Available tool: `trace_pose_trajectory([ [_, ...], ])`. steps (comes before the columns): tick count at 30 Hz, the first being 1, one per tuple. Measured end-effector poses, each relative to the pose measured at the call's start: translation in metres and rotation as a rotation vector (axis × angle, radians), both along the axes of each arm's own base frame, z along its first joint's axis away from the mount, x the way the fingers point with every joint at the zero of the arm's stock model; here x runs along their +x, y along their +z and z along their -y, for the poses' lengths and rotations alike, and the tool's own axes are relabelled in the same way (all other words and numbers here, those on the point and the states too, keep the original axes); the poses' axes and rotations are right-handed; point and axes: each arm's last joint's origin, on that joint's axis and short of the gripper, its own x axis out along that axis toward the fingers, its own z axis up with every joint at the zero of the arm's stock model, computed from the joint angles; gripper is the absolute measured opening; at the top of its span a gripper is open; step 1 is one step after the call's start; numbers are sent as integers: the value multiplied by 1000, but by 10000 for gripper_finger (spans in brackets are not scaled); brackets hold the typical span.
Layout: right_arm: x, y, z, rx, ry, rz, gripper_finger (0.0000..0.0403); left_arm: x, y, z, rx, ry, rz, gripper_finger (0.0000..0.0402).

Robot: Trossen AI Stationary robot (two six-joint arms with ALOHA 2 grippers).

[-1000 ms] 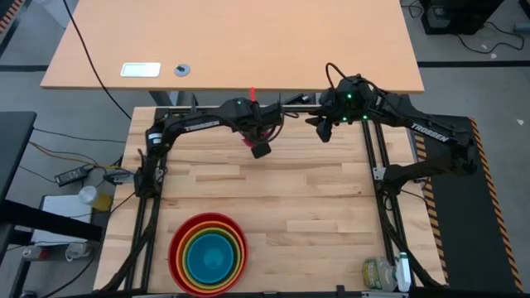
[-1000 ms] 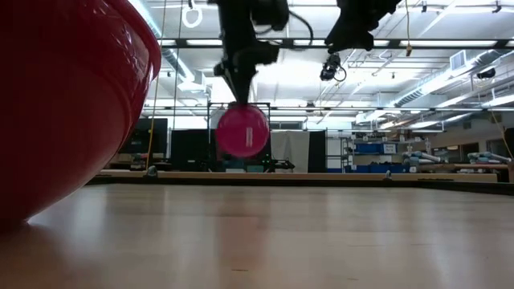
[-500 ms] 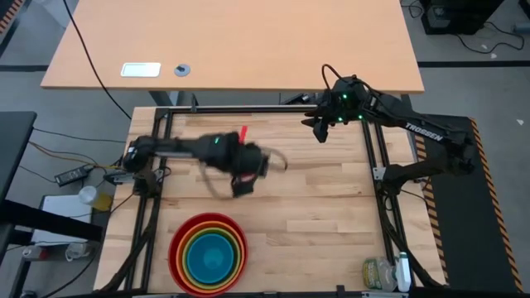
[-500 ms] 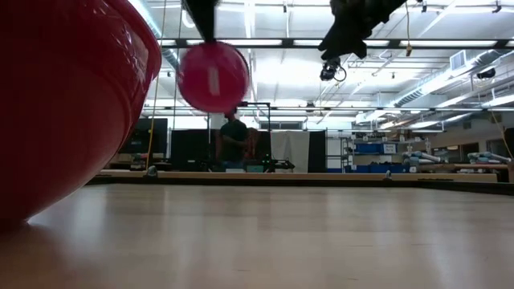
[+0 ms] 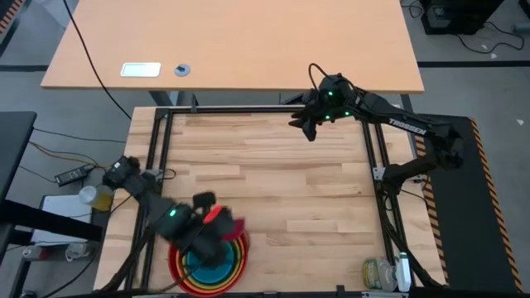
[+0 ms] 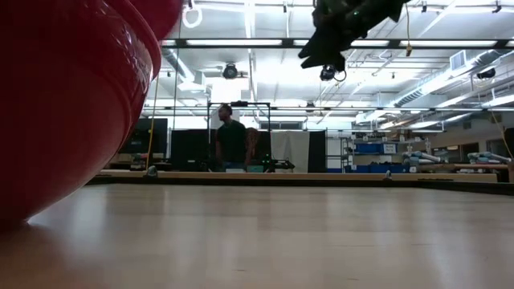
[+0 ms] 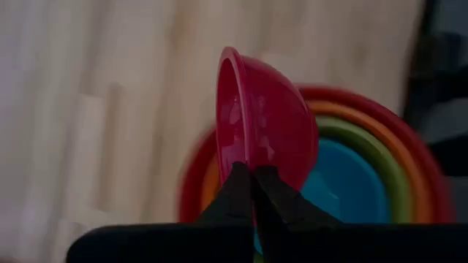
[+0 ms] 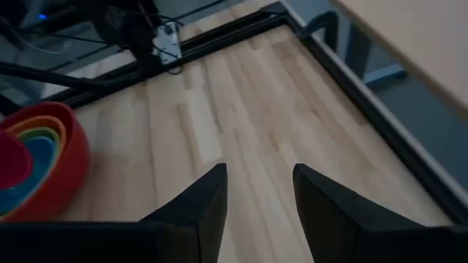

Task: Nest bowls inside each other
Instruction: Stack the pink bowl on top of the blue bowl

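Note:
My left gripper is going to let go of the pink bowl inside the blue bowl (image 5: 209, 267) (image 7: 322, 205), at the middle of the nested stack.
Near the table's near-left edge stands a nested stack (image 5: 207, 263): a red bowl (image 7: 380, 109) outermost, then orange (image 7: 365, 124), lime green (image 7: 358, 142) and blue (image 7: 344, 183). The red bowl's wall (image 6: 64, 104) fills the left of the low view. My left gripper (image 5: 217, 232) hovers over the stack, shut on the pink bowl (image 7: 270, 124). My right gripper (image 5: 306, 126) hangs open and empty over the table's far right part; its wrist view shows its open fingers (image 8: 259, 197), the stack (image 8: 40, 153) and the pink bowl (image 8: 11, 164). My left gripper pinches the pink bowl's rim (image 7: 245, 162), one finger on the inner wall and one finger (image 7: 272, 186) on the outer wall. The fingers slant steeply down from above. The bowl stands on edge, its opening facing sideways, lifted clear above the blue bowl.
A black frame (image 5: 248, 110) runs round the wooden table top. Bare wood (image 5: 298, 199) lies between the stack and my right gripper. A jar and a small bottle (image 5: 385, 273) sit at the near right corner. A person (image 6: 231, 140) stands in the room beyond the table.
My left gripper has swung fast from the table's far middle toward the near-left, over the stack, carrying the pink bowl clear of the table and turning as it went. My right gripper has drifted a little toward the table's left.

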Motion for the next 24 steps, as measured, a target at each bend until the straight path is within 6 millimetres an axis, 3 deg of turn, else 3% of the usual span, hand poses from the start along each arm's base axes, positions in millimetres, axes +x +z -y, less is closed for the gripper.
trace_pose_trajectory([
  [5,13,-13,3,57,37,-13,164,-29,-1,35,-104,-38,-49,0],
  [9,20,-20,1,69,57,-32,164,-36,-14,57,-109,-30,-87,0],
  [18,27,-23,-7,78,86,-34,164,-7,-79,87,-17,-47,-275,0],
  [24,29,-23,-11,84,101,-34,164,3,-110,98,37,-18,-331,0],
])
